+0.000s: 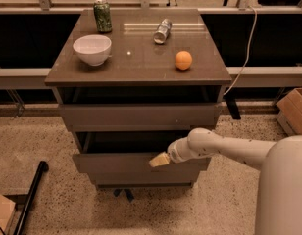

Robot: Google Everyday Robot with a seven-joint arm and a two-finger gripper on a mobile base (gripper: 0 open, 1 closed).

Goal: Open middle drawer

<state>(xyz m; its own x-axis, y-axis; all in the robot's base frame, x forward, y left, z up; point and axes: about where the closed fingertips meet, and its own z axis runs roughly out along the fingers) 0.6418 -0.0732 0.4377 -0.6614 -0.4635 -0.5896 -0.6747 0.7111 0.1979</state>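
Note:
My gripper needs to tip steeper, as it still slants sideways across the top edge of the middle drawer, then grip the front (162, 169) from above and pull the drawer open.
The grey-brown cabinet (136, 67) has three drawer fronts. The middle drawer (112, 163) is the second panel and stands out forward of the cabinet body, with a dark gap above it. The taller top panel (136, 116) is above it and the narrow bottom panel (141, 179) is below. My gripper (159, 159) reaches in from the right on a white arm (224, 148). Its tan tip rests at the top edge of the middle drawer's front, right of centre.
On the cabinet top stand a white bowl (92, 49), a green can (102, 15), a tipped silver can (162, 31) and an orange (183, 60). A cardboard box (295, 110) is on the floor at right, a black pole (28, 197) at lower left, and a cable (245, 58) hangs at right.

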